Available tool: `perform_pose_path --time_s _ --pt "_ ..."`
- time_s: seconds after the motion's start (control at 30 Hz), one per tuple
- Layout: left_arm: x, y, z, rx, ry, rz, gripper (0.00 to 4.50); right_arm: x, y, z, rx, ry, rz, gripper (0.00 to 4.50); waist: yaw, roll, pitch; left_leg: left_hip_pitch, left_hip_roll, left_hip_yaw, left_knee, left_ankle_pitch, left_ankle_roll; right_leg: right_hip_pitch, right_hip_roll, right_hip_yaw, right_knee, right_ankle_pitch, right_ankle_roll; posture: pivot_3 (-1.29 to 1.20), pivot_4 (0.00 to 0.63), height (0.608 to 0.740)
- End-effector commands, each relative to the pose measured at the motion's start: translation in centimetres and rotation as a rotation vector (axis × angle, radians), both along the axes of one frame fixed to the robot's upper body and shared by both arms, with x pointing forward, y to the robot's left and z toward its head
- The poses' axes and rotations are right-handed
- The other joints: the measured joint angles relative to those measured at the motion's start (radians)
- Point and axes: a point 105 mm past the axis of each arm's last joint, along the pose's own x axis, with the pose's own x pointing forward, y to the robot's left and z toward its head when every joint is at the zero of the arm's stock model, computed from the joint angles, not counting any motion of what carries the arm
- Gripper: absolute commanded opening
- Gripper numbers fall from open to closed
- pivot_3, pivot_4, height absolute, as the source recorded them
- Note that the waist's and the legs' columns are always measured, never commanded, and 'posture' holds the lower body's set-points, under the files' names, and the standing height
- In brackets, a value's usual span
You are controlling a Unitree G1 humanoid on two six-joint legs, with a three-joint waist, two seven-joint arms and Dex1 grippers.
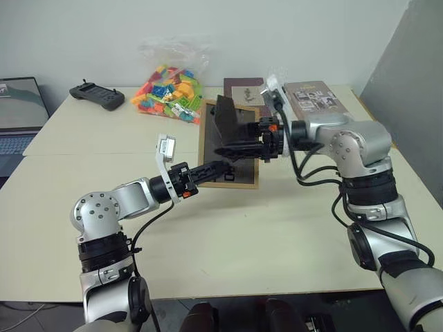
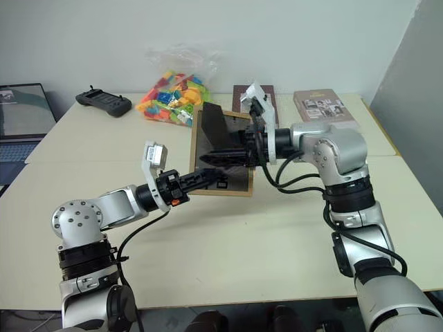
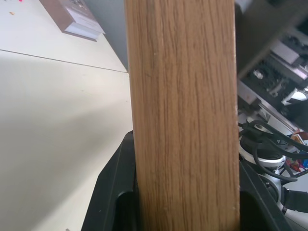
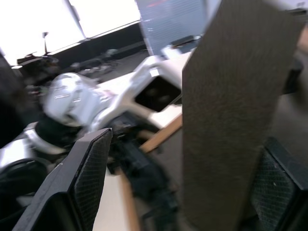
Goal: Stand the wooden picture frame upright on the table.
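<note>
Next, I leave the easel stand with my right gripper and take the frame's side edge [image 1: 257,171], as the stand juts out and my left gripper is on the frame's left edge.
The wooden picture frame [image 1: 205,149] is tilted up above the table [image 1: 235,235], its dark brown back facing me. My left gripper [image 1: 218,168] is shut on the frame's left light-wood edge [image 3: 185,120], which sits between its black fingers [image 3: 113,192]. The easel stand [image 1: 225,117] juts out from the back. My right gripper [image 1: 239,146] reaches in from the right and is open. The stand [image 4: 231,110] hangs between its widely spread fingers [image 4: 91,173]. Whether the frame's bottom edge touches the table I cannot tell.
At the back of the table lie a bag of coloured blocks [image 1: 169,90], a black controller [image 1: 97,95], a dark maroon book [image 1: 243,88] and a grey-brown book [image 1: 315,100]. A laptop [image 1: 17,111] sits at the far left. A grey panel [image 1: 415,76] stands at the right.
</note>
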Motion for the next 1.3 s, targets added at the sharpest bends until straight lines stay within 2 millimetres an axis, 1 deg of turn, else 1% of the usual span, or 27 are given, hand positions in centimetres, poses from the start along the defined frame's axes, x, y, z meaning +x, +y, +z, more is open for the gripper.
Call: perform_pose_path --time_s 0.03,0.07,0.13,0.23,0.3,0.33,0.37,0.4,0.43,0.47,0.53,0.57,0.6,0.67,0.7,0.8,0.87,1.0,1.1,1.2,1.23,1.27,1.3 --pt "-0.5 0.1 1.6 -0.025 -0.07 -0.005 1.23 -1.4 -1.3 1.7 0.049 -0.022 0.059 4.04 -0.001 0.0 0.0 0.0 0.0 0.0 0.0 0.0 0.0 0.0 0.0 0.0 0.0 0.0 0.0 0.0 0.15 0.74" --pt "-0.5 0.1 1.6 -0.025 -0.068 -0.006 1.23 -1.5 -1.8 1.7 0.05 -0.019 0.057 4.04 0.0 0.0 0.0 0.0 0.0 0.0 0.0 0.0 0.0 0.0 0.0 0.0 0.0 0.0 0.0 0.0 0.15 0.74" --pt "-0.7 0.1 1.6 -0.029 -0.065 -0.01 1.23 -0.7 -2.7 1.4 0.031 -0.035 -0.003 4.04 0.001 0.0 0.0 0.0 0.0 0.0 0.0 0.0 0.0 0.0 0.0 0.0 0.0 0.0 0.0 0.0 0.15 0.74" --pt "-0.7 0.1 1.7 -0.038 -0.055 -0.012 1.23 1.3 -4.6 0.2 -0.038 -0.108 -0.153 4.04 0.001 0.0 0.0 0.0 0.0 0.0 0.0 0.0 0.0 0.0 0.0 0.0 0.0 0.0 0.0 0.0 0.15 0.74" --pt "-0.7 0.1 1.7 -0.043 -0.046 -0.011 1.23 2.4 -5.7 -0.1 -0.062 -0.164 -0.233 4.04 0.001 0.0 0.0 0.0 0.0 0.0 0.0 0.0 0.0 0.0 0.0 0.0 0.0 0.0 0.0 0.0 0.15 0.74" --pt "-0.6 0.2 1.8 -0.063 -0.029 -0.006 1.23 3.2 -6.9 0.3 -0.055 -0.233 -0.31 4.04 0.001 0.0 0.0 0.0 0.0 0.001 0.0 0.0 0.0 0.0 0.0 0.0 0.0 0.0 0.0 0.0 0.15 0.74" --pt "-0.6 0.5 1.6 -0.068 0.0 -0.005 1.23 3.9 -8.5 0.6 -0.084 -0.374 -0.385 4.04 0.001 -0.001 0.0 0.0 0.0 0.001 0.0 0.0 0.0 0.0 0.0 0.001 0.0 0.0 0.0 0.0 0.15 0.74" --pt "-0.7 0.6 1.5 -0.072 0.02 -0.004 1.23 4.2 -9.4 0.7 -0.111 -0.478 -0.425 4.04 0.003 -0.001 0.0 0.0 0.0 0.001 0.0 0.0 0.0 0.0 0.0 0.0 0.0 0.0 0.0 0.0 0.15 0.74" --pt "-0.7 0.8 1.3 -0.075 0.052 -0.011 1.23 4.4 -10.3 0.4 -0.159 -0.592 -0.456 4.04 0.004 -0.001 0.001 0.0 0.0 0.001 0.0 0.0 0.0 0.0 0.0 0.0 0.0 0.0 0.0 0.0 0.15 0.74" --pt "-0.8 0.9 1.1 -0.088 0.077 -0.019 1.23 4.4 -10.8 -0.2 -0.202 -0.701 -0.46 4.04 0.007 -0.002 0.0 -0.001 0.0 0.001 0.0 0.0 0.0 0.0 0.0 0.0 -0.001 0.0 0.0 0.0 0.15 0.74" --pt "-1.0 1.1 1.0 -0.108 0.112 -0.03 1.23 4.2 -11.4 -1.6 -0.252 -0.865 -0.449 4.04 0.01 -0.002 0.001 0.0 0.0 0.003 0.001 0.0 0.0 0.001 0.0 0.001 -0.001 0.0 0.001 0.0 0.15 0.74" --pt "-1.3 1.1 1.0 -0.123 0.127 -0.039 1.23 4.4 -11.8 -2.3 -0.291 -1.019 -0.459 4.04 0.01 -0.002 0.001 0.0 0.0 0.003 0.001 0.0 0.0 0.001 0.0 0.001 -0.001 0.0 0.001 0.0 0.15 0.74" --pt "-1.5 1.1 1.1 -0.13 0.138 -0.042 1.23 4.4 -11.8 -2.9 -0.3 -1.126 -0.461 4.04 0.008 -0.003 0.001 0.0 0.001 0.003 0.001 0.0 0.0 0.001 0.0 0.001 -0.001 0.0 0.001 0.0 0.15 0.74" --pt "-1.9 0.8 1.3 -0.156 0.165 -0.052 1.23 3.9 -10.8 -4.1 -0.34 -1.409 -0.376 4.04 0.001 -0.003 0.001 0.001 0.001 0.005 0.001 0.0 0.0 0.0 0.0 0.002 0.0 0.0 0.001 0.0 0.15 0.74" --pt "-2.1 0.7 1.5 -0.171 0.177 -0.049 1.23 3.7 -10.1 -4.4 -0.332 -1.5 -0.333 4.04 -0.001 -0.003 0.001 0.001 0.001 0.005 0.001 0.001 -0.001 0.0 0.0 0.003 0.001 0.0 0.001 0.0 0.15 0.74" --pt "-2.4 0.3 1.8 -0.186 0.18 -0.051 1.23 3.6 -8.6 -4.8 -0.292 -1.674 -0.268 4.04 -0.007 -0.003 0.001 0.002 0.002 0.005 0.001 0.002 -0.004 0.0 0.0 0.003 0.001 0.0 0.001 0.0 0.15 0.74" --pt "-2.4 0.0 1.4 -0.201 0.192 -0.035 1.23 3.5 -7.5 -4.1 -0.212 -1.757 -0.271 4.04 -0.01 -0.003 0.001 0.002 0.002 0.006 0.001 0.004 -0.006 0.0 0.0 0.003 0.001 0.0 0.001 0.0 0.15 0.74" --pt "-3.4 -0.5 0.7 -0.195 0.196 -0.044 1.23 2.9 -5.9 -3.8 -0.109 -1.868 -0.242 4.04 -0.009 -0.003 0.001 0.002 0.002 0.007 0.0 0.005 -0.008 0.001 0.001 0.004 0.0 0.0 0.0 0.0 0.15 0.74" --pt "-3.9 -0.8 0.3 -0.192 0.197 -0.05 1.23 2.5 -5.0 -3.7 -0.051 -1.909 -0.22 4.04 -0.006 -0.004 0.001 0.002 0.002 0.007 0.0 0.005 -0.008 0.001 0.001 0.004 -0.001 0.0 0.0 0.0 0.15 0.74" --pt "-4.0 -1.0 0.2 -0.191 0.198 -0.052 1.23 1.9 -3.9 -3.8 0.003 -1.933 -0.155 4.04 -0.004 -0.004 0.001 0.002 0.002 0.007 0.001 0.005 -0.008 0.001 0.001 0.004 0.0 0.0 0.0 0.0 0.15 0.74" --pt "-4.0 -1.0 0.2 -0.195 0.199 -0.053 1.23 1.9 -3.8 -4.1 0.0 -1.931 -0.138 3.67 -0.004 -0.004 0.001 0.002 0.001 0.007 0.001 0.005 -0.008 0.001 0.001 0.004 0.0 0.0 0.0 0.0 0.15 0.74" --pt "-4.1 -1.0 0.2 -0.195 0.199 -0.059 1.23 1.9 -3.7 -4.2 0.0 -1.93 -0.129 3.56 -0.004 -0.004 0.001 0.002 0.002 0.007 0.001 0.005 -0.008 0.001 0.001 0.004 0.0 0.0 0.0 0.0 0.15 0.74" --pt "-4.1 -1.0 0.1 -0.195 0.2 -0.063 1.23 1.9 -3.7 -4.3 0.0 -1.932 -0.122 3.34 -0.004 -0.004 0.001 0.003 0.002 0.007 0.001 0.005 -0.008 0.002 0.001 0.004 0.0 0.0 0.0 0.0 0.15 0.74"
